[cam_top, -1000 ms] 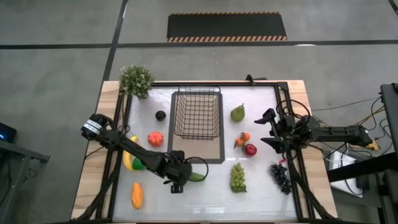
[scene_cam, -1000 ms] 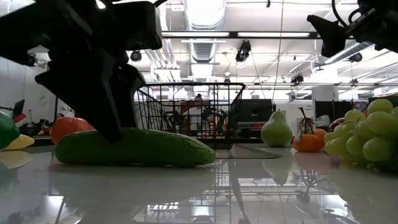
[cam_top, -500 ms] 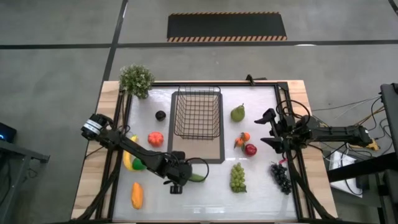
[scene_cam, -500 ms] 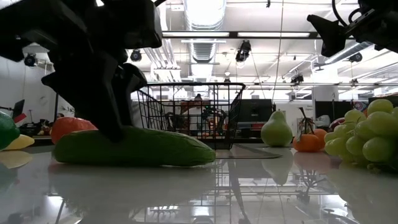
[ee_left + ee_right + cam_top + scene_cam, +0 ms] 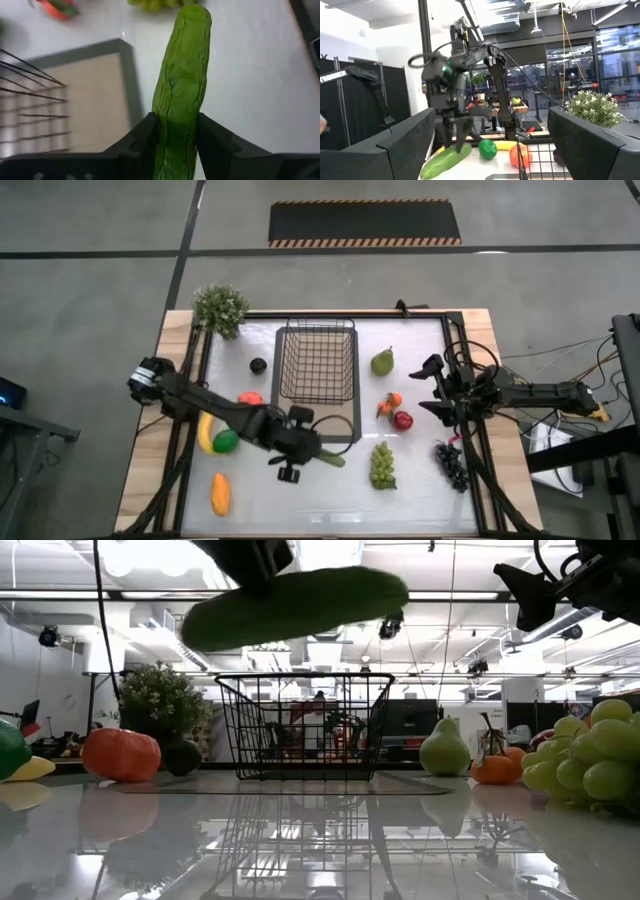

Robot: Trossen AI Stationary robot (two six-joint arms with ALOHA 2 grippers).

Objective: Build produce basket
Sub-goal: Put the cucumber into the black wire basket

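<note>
Next, I release the green cucumber from my left gripper inside the far half of the black wire basket (image 5: 323,360).
My left gripper (image 5: 300,444) is shut on the green cucumber (image 5: 326,457), held high over the table's near middle, just near of the mat (image 5: 316,426); the cucumber also shows in the low view (image 5: 295,605) and the right wrist view (image 5: 445,160). The black wire basket (image 5: 318,362) stands on the mat's far part. The pear (image 5: 382,362), orange pieces (image 5: 390,404), red apple (image 5: 403,420), green grapes (image 5: 382,464) and dark grapes (image 5: 452,464) lie at the right. The tomato (image 5: 250,397), lime (image 5: 226,441) and banana (image 5: 206,432) lie at the left. My right gripper (image 5: 430,388) waits open above the right side. My left gripper pinches the cucumber's two long sides (image 5: 176,131) between its two fingers (image 5: 145,137), toward one end, so most of the cucumber juts out past them. The fingers come from above and lie across it. The cucumber is lifted clear of the table, nearly level and slightly tilted.
A potted plant (image 5: 219,308) stands at the far left corner. A small dark round fruit (image 5: 258,366) lies left of the basket, and an orange-yellow piece (image 5: 220,493) lies near the near left edge. Bare white table lies along the near edge (image 5: 320,505).
My left gripper, shut on the cucumber, has risen from the table and gone a little toward the right edge. The cucumber, which lay on the table, is now lifted well clear of it.
</note>
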